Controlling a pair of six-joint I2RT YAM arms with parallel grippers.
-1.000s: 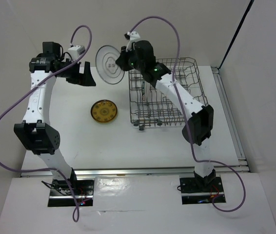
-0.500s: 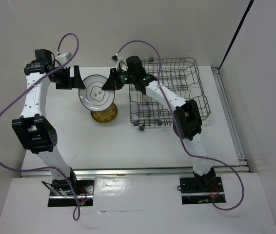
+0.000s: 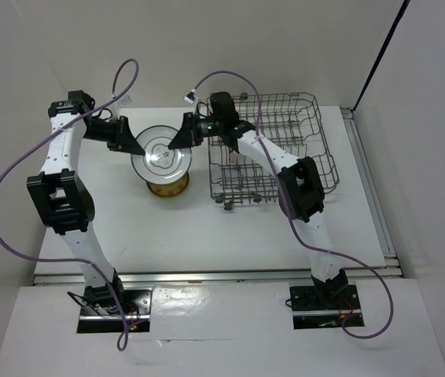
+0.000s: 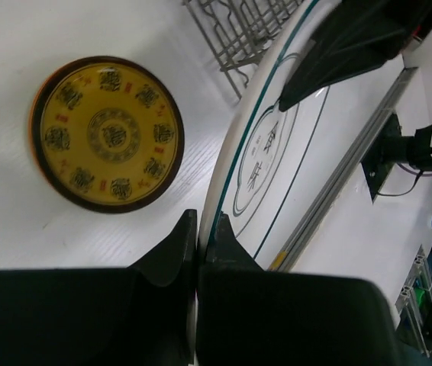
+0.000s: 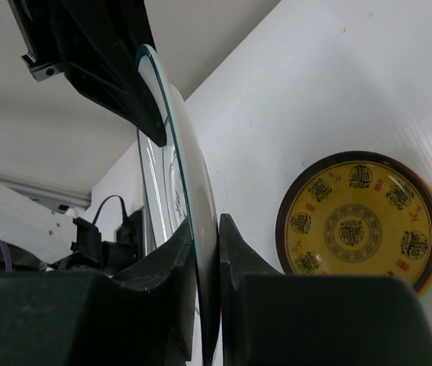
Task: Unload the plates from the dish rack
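Note:
I should let go of the white plate with my left gripper on the bare table (image 3: 116,183) beside the golden-brown plate, away from the dish rack.
A white plate (image 3: 162,154) with a dark blue-green rim hangs tilted just above the golden-brown patterned plate (image 3: 167,187), which lies flat on the table. My left gripper (image 3: 130,148) is shut on the white plate's left rim. My right gripper (image 3: 182,141) is shut on its right rim. In the left wrist view the white plate (image 4: 277,145) runs edge-on out of my left gripper (image 4: 201,232), with the golden-brown plate (image 4: 105,133) to its left. In the right wrist view my right gripper (image 5: 204,229) pinches the white plate (image 5: 178,183). The dish rack (image 3: 285,96) stands to the right.
The rack's corner (image 4: 239,23) stands close beside the held plate. A metal rail (image 3: 364,181) runs along the table's right edge. White walls close in the back and both sides. Purple cables (image 3: 238,78) loop above both arms.
My left gripper has come in to the white plate's left rim and shut on it. The right gripper has carried that plate left and down over the golden-brown plate.

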